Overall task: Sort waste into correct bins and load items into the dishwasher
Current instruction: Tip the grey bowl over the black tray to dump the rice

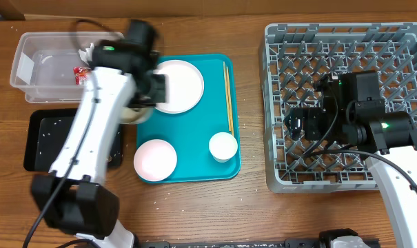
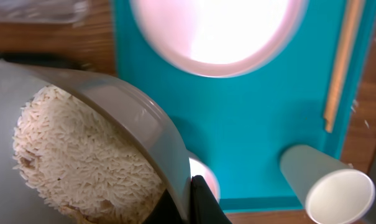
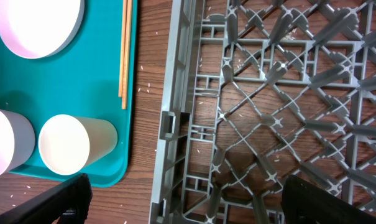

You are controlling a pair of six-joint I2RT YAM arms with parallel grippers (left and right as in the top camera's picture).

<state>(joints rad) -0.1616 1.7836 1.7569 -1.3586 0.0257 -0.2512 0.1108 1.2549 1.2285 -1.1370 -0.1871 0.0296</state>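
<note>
My left gripper will set the small bowl down on the teal tray (image 1: 181,130) (image 2: 232,124) between the pink plate and the white cup.
My left gripper (image 1: 151,96) is shut on the rim of a bowl of white rice (image 2: 82,149), tilted, at the teal tray's left edge; the bowl shows under the arm in the overhead view (image 1: 134,114). The pink plate (image 1: 178,85), another bowl (image 1: 155,158), a white cup (image 1: 222,146) and the chopsticks (image 1: 228,96) lie on the teal tray (image 1: 194,131). The clear tub (image 1: 29,62) holds a red wrapper (image 1: 79,74). The black tray (image 1: 39,141) holds rice grains. My right gripper (image 3: 194,205) is open and empty over the grey dish rack (image 1: 346,41).
Loose rice grains lie scattered on the wooden table beside the teal tray and under the rack (image 3: 268,93). The rack's near wall stands between the right gripper and the teal tray (image 3: 63,87). The cup (image 3: 69,146) lies at the tray's near right corner.
</note>
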